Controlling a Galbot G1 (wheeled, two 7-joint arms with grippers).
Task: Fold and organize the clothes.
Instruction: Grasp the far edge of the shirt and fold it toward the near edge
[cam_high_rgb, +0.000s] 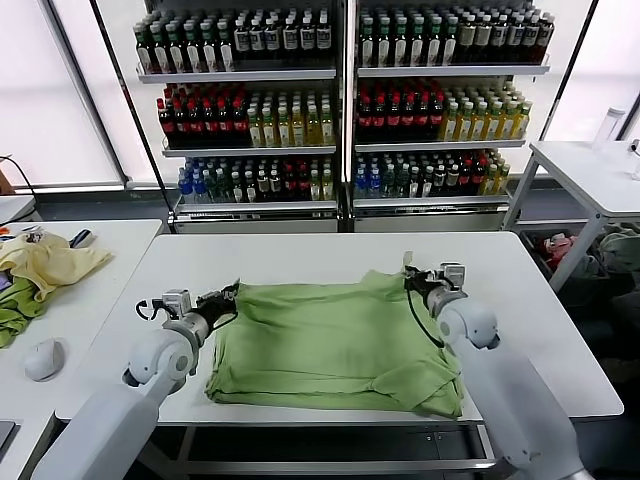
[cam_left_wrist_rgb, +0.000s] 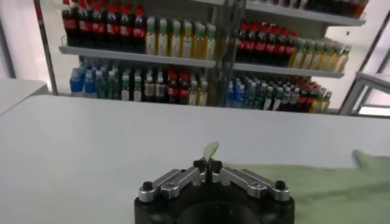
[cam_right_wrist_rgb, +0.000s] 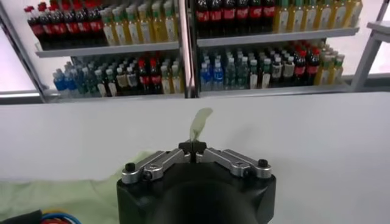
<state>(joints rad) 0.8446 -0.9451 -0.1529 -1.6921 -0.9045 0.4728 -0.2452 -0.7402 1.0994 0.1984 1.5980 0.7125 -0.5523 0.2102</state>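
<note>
The robot's right gripper needs to release the shirt's far corner on its side edge (cam_high_rgb: 443, 343) just past the rumpled near hem. The shirt now lies spread on the table.
The clothes, one light green shirt (cam_high_rgb: 335, 345), lie spread on the white table (cam_high_rgb: 300, 255) with the near hem rumpled. My left gripper (cam_high_rgb: 225, 297) is at the shirt's far left corner and shut on its edge. In the left wrist view the left gripper (cam_left_wrist_rgb: 208, 164) pinches a small tip of green cloth (cam_left_wrist_rgb: 211, 149), and more of the shirt (cam_left_wrist_rgb: 341, 182) lies beside it. My right gripper (cam_high_rgb: 412, 280) is at the far right corner, shut on the fabric. The right wrist view shows the right gripper (cam_right_wrist_rgb: 192, 146) with a cloth tip (cam_right_wrist_rgb: 200, 122) poking out of the closed jaws.
A side table on the left holds a pale yellow garment (cam_high_rgb: 50, 262), a darker green cloth (cam_high_rgb: 15, 310) and a white rounded object (cam_high_rgb: 44, 358). Shelves of bottles (cam_high_rgb: 340, 90) stand behind the table. Another white table (cam_high_rgb: 590, 170) is at the right.
</note>
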